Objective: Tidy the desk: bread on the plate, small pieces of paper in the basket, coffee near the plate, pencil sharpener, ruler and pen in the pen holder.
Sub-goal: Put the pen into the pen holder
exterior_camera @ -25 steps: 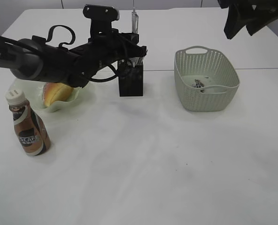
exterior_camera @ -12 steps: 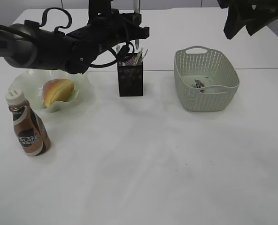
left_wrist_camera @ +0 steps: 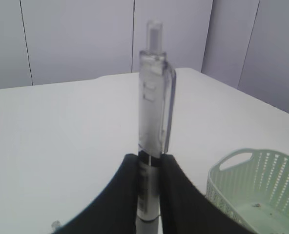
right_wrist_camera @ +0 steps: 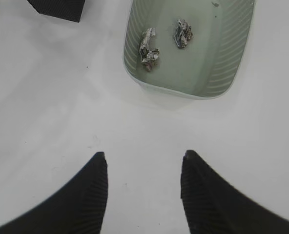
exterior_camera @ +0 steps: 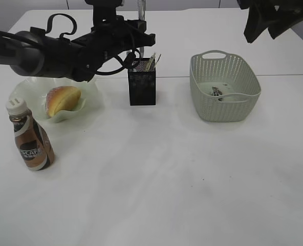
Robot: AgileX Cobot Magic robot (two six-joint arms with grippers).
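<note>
My left gripper has the clear pen. It will let go of the pen inside the black mesh pen holder (exterior_camera: 143, 66), beside the pale items.
My left gripper (exterior_camera: 140, 37) is shut on a clear pen (exterior_camera: 140, 9), held upright just above the black mesh pen holder (exterior_camera: 142, 87). In the left wrist view the pen (left_wrist_camera: 154, 97) stands clamped in the gripper (left_wrist_camera: 149, 163). Pale items (exterior_camera: 151, 61) poke out of the holder; I cannot tell the ruler or pencil sharpener among them. The bread (exterior_camera: 63, 100) lies on the green plate (exterior_camera: 93, 97), with the coffee (exterior_camera: 32, 139) in front of it. Crumpled paper pieces (right_wrist_camera: 148, 46) lie in the basket (exterior_camera: 224, 102). My right gripper (right_wrist_camera: 143, 156) hangs open and empty.
The right arm (exterior_camera: 266, 18) hovers high at the right, above and in front of the basket. In the right wrist view, the basket rim (right_wrist_camera: 134, 78) and a corner of the pen holder (right_wrist_camera: 56, 7) show. White desk (exterior_camera: 156, 179) spreads across the front.
The left arm has risen from low over the pen holder, carrying the pen up and slightly left. The right arm has stayed still.
</note>
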